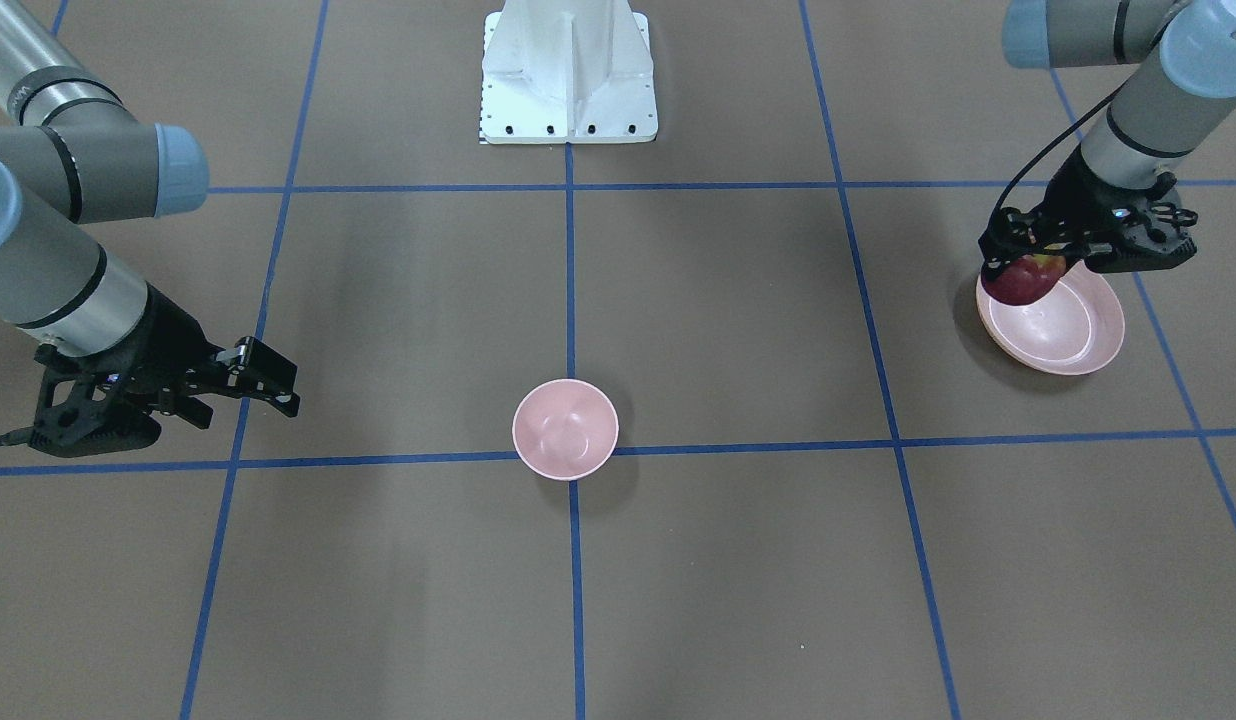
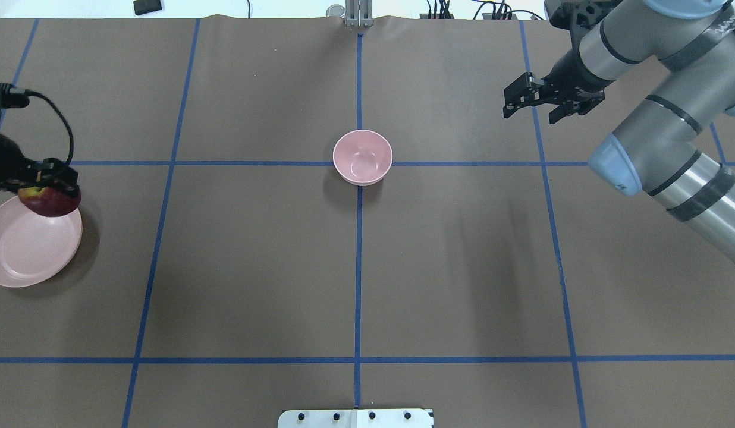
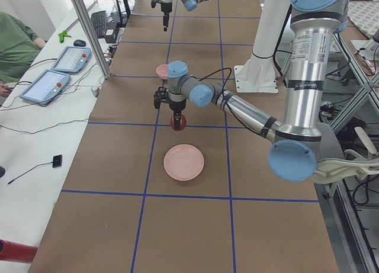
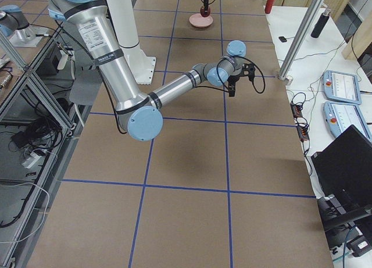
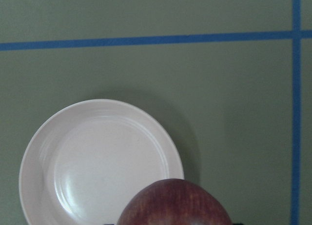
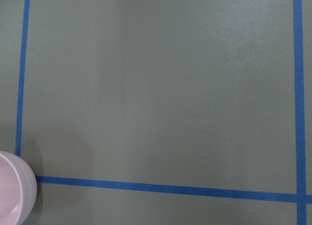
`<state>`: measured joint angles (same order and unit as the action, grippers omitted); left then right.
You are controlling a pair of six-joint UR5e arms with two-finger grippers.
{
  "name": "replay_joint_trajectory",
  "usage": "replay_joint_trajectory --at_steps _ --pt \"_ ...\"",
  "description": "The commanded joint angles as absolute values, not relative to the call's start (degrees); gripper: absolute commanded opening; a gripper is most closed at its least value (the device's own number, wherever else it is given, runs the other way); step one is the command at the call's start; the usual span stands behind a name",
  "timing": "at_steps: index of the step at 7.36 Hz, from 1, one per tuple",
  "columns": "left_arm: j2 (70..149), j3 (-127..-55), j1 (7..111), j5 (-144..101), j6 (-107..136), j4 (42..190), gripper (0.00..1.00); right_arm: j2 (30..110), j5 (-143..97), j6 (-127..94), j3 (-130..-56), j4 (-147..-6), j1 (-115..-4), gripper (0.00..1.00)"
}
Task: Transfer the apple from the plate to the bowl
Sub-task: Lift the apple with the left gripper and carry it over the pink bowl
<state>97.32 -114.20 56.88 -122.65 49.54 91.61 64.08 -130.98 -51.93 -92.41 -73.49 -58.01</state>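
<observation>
I need to open my left gripper and release the dark red apple, now held above the pale pink plate, in the middle of the small pink bowl [image 1: 565, 431], over the tape crossing.
My left gripper [image 2: 46, 187] is shut on the dark red apple [image 2: 49, 202] and holds it in the air over the far edge of the pale pink plate [image 2: 22, 249]. The apple [image 1: 1023, 280] and the plate [image 1: 1063, 325] also show in the front-facing view, with the left gripper [image 1: 1038, 255] above them. In the left wrist view the apple [image 5: 175, 205] fills the bottom edge above the empty plate [image 5: 97, 156]. The small pink bowl [image 2: 363, 157] stands empty at the table's middle. My right gripper [image 2: 534, 104] hangs open and empty, far left of the bowl.
The robot's white base plate [image 1: 568, 75] sits at the table's robot side. Blue tape lines [image 2: 358, 267] grid the brown table. A corner of the bowl [image 6: 14, 191] shows in the right wrist view. Operator pendants [image 3: 59, 68] lie on a side bench.
</observation>
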Motion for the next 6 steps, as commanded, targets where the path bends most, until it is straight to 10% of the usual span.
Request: replay_joint_trajectory --at_steps 1,6 --pt "114.79 -111.03 55.82 -125.39 64.89 87.65 0.0 67.22 -132.36 -47.14 -92.72 -73.56 -60.11 1.0" --pt "139.72 -83.73 47.47 -123.6 82.76 102.77 0.0 70.31 -132.36 -31.66 -92.2 -80.4 -65.03 1.0"
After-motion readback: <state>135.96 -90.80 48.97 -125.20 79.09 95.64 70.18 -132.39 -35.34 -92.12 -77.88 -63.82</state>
